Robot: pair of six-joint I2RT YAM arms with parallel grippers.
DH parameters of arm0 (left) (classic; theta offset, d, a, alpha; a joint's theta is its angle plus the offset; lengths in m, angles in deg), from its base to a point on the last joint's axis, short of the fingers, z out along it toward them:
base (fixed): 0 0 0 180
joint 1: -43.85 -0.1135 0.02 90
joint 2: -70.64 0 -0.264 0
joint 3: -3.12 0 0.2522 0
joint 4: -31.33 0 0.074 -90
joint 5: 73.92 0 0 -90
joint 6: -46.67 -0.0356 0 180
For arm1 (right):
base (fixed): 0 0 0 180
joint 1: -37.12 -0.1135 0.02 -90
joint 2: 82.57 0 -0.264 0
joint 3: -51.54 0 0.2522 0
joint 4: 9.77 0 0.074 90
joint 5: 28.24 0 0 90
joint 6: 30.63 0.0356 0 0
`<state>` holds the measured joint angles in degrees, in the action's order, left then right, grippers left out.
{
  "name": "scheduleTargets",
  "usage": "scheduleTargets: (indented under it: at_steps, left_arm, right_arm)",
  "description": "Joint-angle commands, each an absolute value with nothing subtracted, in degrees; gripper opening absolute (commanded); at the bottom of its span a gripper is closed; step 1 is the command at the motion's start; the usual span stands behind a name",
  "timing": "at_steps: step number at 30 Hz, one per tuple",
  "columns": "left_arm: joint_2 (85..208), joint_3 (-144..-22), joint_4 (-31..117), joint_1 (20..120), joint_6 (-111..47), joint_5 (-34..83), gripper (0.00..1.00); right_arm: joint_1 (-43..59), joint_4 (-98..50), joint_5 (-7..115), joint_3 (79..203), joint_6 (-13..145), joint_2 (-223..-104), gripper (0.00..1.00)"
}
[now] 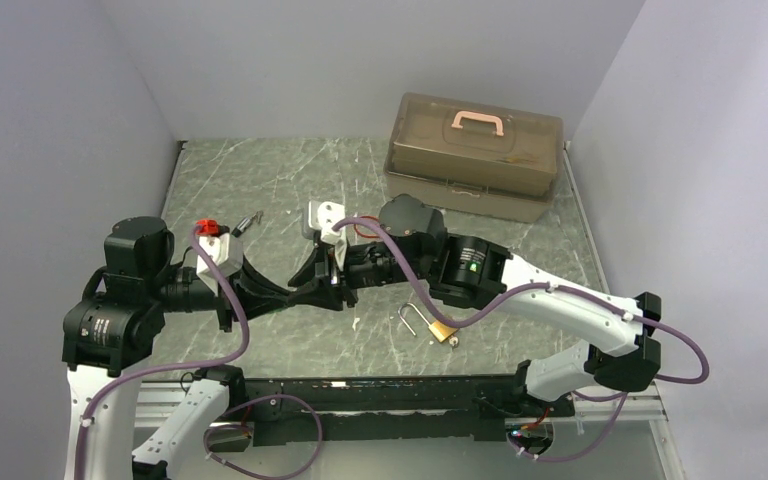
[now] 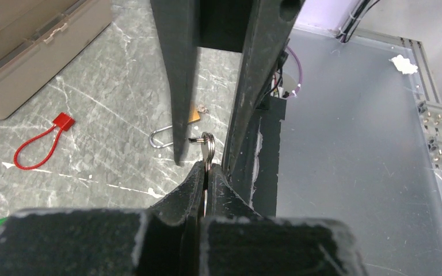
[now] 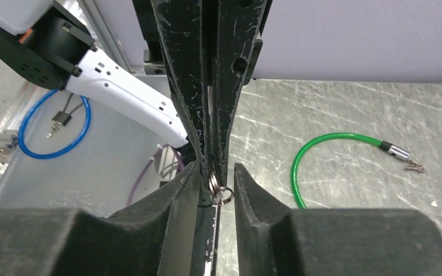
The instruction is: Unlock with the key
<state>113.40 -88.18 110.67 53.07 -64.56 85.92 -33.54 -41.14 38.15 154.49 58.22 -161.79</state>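
The key's blade is deep in my left gripper, so next my right gripper pinches the key's ring end (image 2: 208,144) before my left gripper opens and moves to the key's tip.
The brass padlock (image 1: 441,328) lies on the marble table in front of the arms, its silver shackle (image 2: 160,138) pointing left. My left gripper (image 2: 207,168) is shut on the key, which is mostly hidden between the pads. Only its metal ring (image 2: 208,144) sticks out past the tips. My right gripper (image 3: 216,172) meets it head-on above the table, jaws apart. They straddle the left fingertips and the ring (image 3: 222,193), with a clear gap on the ring's right side. In the top view both grippers (image 1: 330,282) overlap mid-table, left of the padlock.
A brown toolbox (image 1: 475,155) with a pink handle stands at the back right. A red cable loop (image 2: 37,144) and a green cable loop (image 3: 322,150) lie on the table. White mounts sit on the grippers. Grey walls close in both sides.
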Motion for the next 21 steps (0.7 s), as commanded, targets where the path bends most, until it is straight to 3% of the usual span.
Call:
scheduleTargets:
  at_steps: [1, 6, 13, 14, 17, 19, 21]
  left_arm:
    - [113.76, -89.90, 109.83, 53.00, -63.84, 88.10, 0.00]
    - [113.91, -91.34, 111.29, 53.00, -65.38, 87.19, 0.00]
    - [114.61, -94.14, 113.32, 52.99, -67.12, 86.23, 0.00]
    - [114.83, -94.74, 114.10, 52.99, -67.77, 86.79, 0.06]
    - [115.44, -96.59, 118.19, 52.99, -70.85, 89.16, 0.35]
    - [115.91, -97.57, 121.57, 53.01, -73.76, 89.94, 0.46]
    - [116.72, -98.54, 125.08, 52.99, -76.84, 89.67, 0.49]
  right_arm:
    - [-34.34, -42.91, 40.31, 157.93, 55.82, -162.52, 0.23]
    - [-34.43, -45.31, 41.02, 159.24, 55.16, -163.01, 0.00]
    - [-34.45, -47.55, 42.34, 159.37, 55.07, -162.62, 0.00]
    - [-34.43, -47.27, 42.25, 159.09, 55.23, -162.45, 0.00]
    - [-34.42, -45.64, 41.57, 157.87, 56.03, -161.26, 0.00]
    - [-34.40, -44.49, 41.04, 157.24, 56.41, -160.47, 0.00]
    - [-34.34, -43.99, 40.46, 157.07, 56.83, -159.88, 0.00]
